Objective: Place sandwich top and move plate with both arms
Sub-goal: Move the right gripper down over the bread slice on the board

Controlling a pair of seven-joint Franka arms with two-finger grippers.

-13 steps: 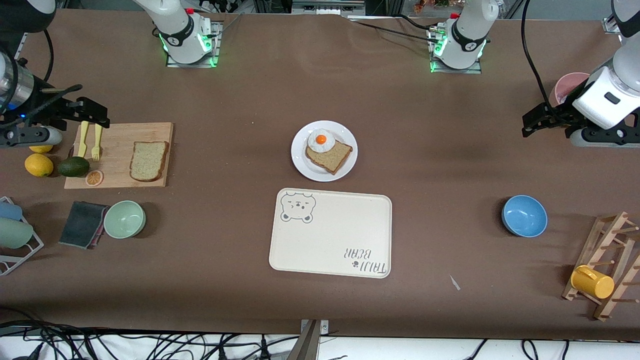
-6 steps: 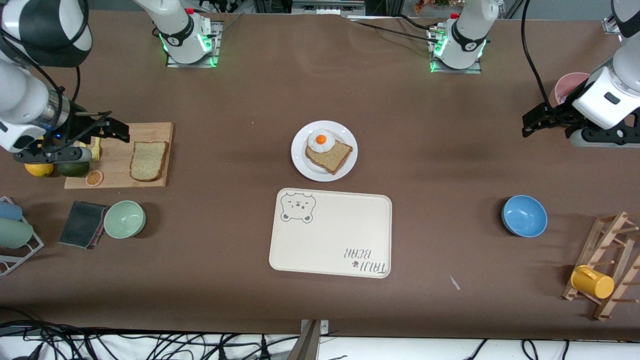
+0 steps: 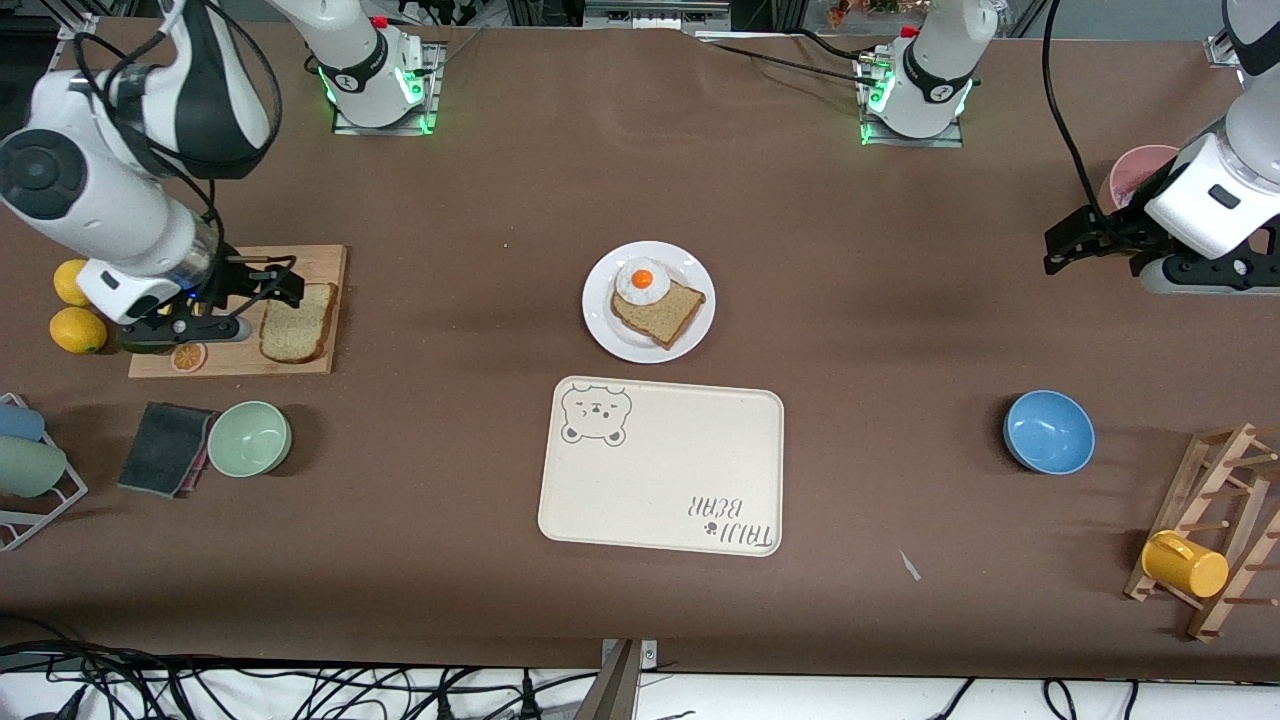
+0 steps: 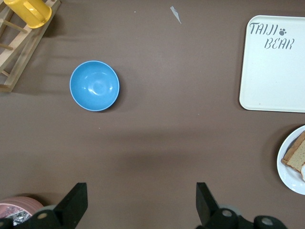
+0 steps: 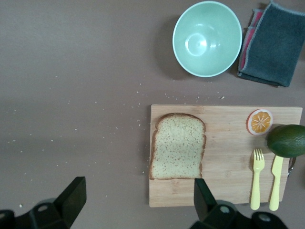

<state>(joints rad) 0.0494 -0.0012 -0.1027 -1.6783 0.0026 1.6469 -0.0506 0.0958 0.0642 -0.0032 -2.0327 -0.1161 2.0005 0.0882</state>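
Next, my right gripper grips the sandwich top by its crust edge [image 3: 330, 335] [image 5: 153, 145] that faces the white plate, on the side of the sandwich top away from the orange slice.
The large bread slice [image 3: 297, 322] lies flat on a wooden cutting board [image 3: 235, 345] toward the right arm's end of the table; it also shows in the right wrist view [image 5: 178, 145]. My right gripper [image 3: 285, 283] is open and empty, above the board's edge beside the slice [image 5: 138, 191]. The white plate [image 3: 606, 335] at mid-table holds a smaller dark bread slice [image 3: 668, 312] with a fried egg [image 3: 641, 281]. My left gripper [image 3: 1062, 250] waits open and empty over bare table at the left arm's end [image 4: 141, 191].
A cream bear-print tray [image 3: 660, 465] lies nearer the camera than the plate. A green bowl [image 3: 249, 437], grey cloth [image 3: 165, 448] and lemons [image 3: 75, 330] surround the board, and an orange slice [image 3: 188, 357] lies on it. A blue bowl [image 3: 1048, 431], pink cup [image 3: 1140, 172] and rack with yellow mug [image 3: 1185, 563] sit by the left arm.
My right arm has come down over the cutting board, so its gripper now hangs beside the large bread slice. The left arm has not moved.
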